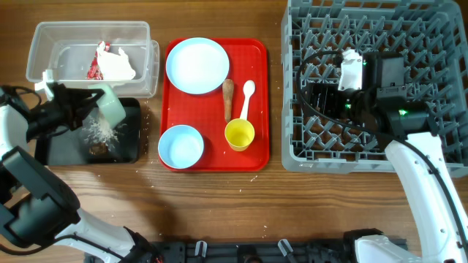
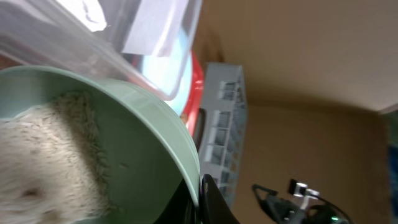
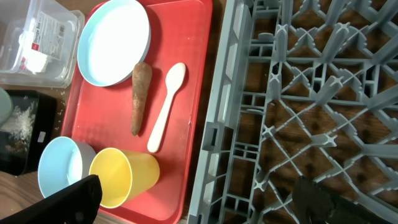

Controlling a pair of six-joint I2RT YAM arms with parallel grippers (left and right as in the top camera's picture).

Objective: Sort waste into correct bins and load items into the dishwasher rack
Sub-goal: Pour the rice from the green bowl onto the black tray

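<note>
My left gripper has the pale bowl. It will let go of it on the red tray (image 1: 197, 112) between the blue plate and the other bowl.
My left gripper (image 1: 89, 104) is shut on the rim of a pale bowl (image 1: 111, 104) and tilts it over the black tray (image 1: 130, 146). White rice (image 1: 99, 131) lies on the tray beside a small dark chunk (image 1: 96, 150). In the left wrist view the bowl (image 2: 143, 137) still holds rice (image 2: 50, 155), with my finger (image 2: 199, 199) on its rim. The clear tub (image 1: 142, 33) holds the red-and-white wrapper (image 1: 99, 62). My right gripper (image 1: 318, 95) is open and empty above the grey rack (image 1: 439, 44).
The red tray (image 1: 259, 95) carries the blue plate (image 1: 197, 66), a brown food piece (image 1: 228, 98), the white spoon (image 1: 246, 98), the yellow cup (image 1: 239, 134) and a second bowl (image 1: 180, 145). The right wrist view shows the cup (image 3: 121, 177) and the rack edge (image 3: 249, 124).
</note>
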